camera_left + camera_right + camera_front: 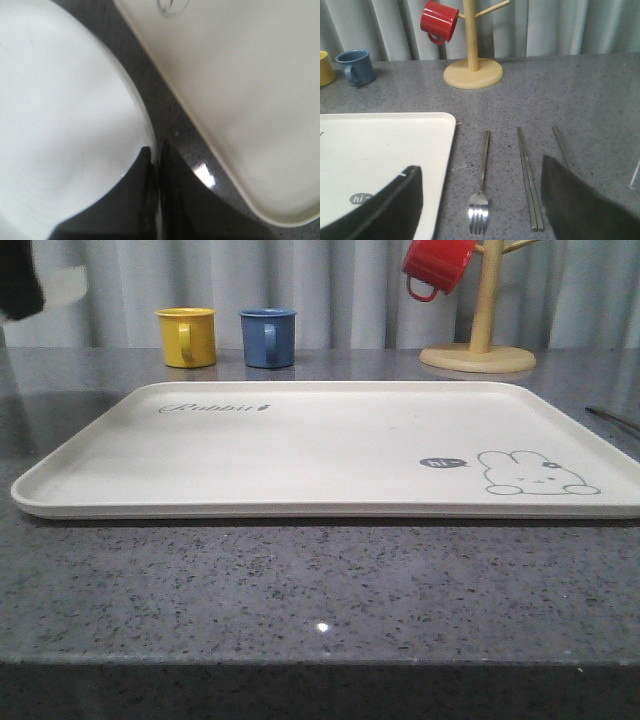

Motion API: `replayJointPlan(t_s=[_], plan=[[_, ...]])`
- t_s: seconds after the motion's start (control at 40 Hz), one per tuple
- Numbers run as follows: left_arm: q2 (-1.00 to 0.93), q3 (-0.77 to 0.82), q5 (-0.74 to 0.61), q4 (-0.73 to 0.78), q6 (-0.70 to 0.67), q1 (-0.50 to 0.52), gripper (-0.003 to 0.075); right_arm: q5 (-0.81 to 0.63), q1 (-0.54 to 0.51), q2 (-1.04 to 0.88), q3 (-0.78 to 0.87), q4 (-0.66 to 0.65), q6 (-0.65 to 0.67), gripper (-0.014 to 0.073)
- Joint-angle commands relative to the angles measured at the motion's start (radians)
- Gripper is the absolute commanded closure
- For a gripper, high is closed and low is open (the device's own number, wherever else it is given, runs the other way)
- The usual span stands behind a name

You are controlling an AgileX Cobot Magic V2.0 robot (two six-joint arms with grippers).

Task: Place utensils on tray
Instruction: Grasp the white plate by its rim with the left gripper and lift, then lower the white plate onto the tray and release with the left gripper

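Next, my left gripper lets go of the white plate on the cream tray's end with the Rabbit lettering (232, 436).
The cream tray (300, 455) with the rabbit drawing lies flat in the middle of the table, with nothing on it. My left gripper (156, 150) is shut on the rim of the white plate (60, 115), which it holds beside the tray's (240, 90) rounded corner. To the right of the tray (380, 150) lie the fork (480, 200), the pair of chopsticks (529, 185) and a further steel handle (560, 142), partly hidden by a finger. My right gripper (480, 165) hangs open above the fork, holding nothing.
A yellow mug (187, 337) and a blue mug (268, 337) stand behind the tray. A red mug (435, 265) hangs on the wooden mug stand (478, 357) at the back right. A thin steel handle (612, 418) shows at the tray's right.
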Motion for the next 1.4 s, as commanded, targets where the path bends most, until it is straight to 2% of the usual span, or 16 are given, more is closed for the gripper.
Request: replayJointPlan(t_s=[0.0,0.25,0.4,0.949,1.049,1.299,1.374], plan=[[-0.032,-0.109,-0.018,0.012,-0.007,-0.085,0.0738,-0.080,-0.006,0.016,-0.035,-0.003,-0.005,0.0066],[0.054,-0.201,0.027,-0.010,-0.007,-0.308,0.0738,-0.080,-0.006,0.016,-0.035,-0.003,-0.005,0.0066],[0.107,-0.201,0.049,-0.035,-0.015,-0.385,0.0738,-0.080,-0.006,0.016,-0.035,-0.003,-0.005,0.0066],[0.293,-0.201,0.065,-0.116,-0.015,-0.386,0.0731,-0.080,-0.006,0.016,-0.035,-0.003,-0.005,0.0066],[0.304,-0.201,0.079,-0.122,-0.015,-0.386,0.0671,-0.080,-0.006,0.016,-0.035,-0.003,-0.005,0.0066],[0.293,-0.208,0.100,-0.122,-0.015,-0.386,0.0377,-0.080,-0.006,0.016,-0.035,-0.003,-0.005,0.0066],[0.291,-0.236,0.137,-0.122,-0.015,-0.386,0.0350,-0.080,-0.006,0.016,-0.035,-0.003,-0.005,0.0066]])
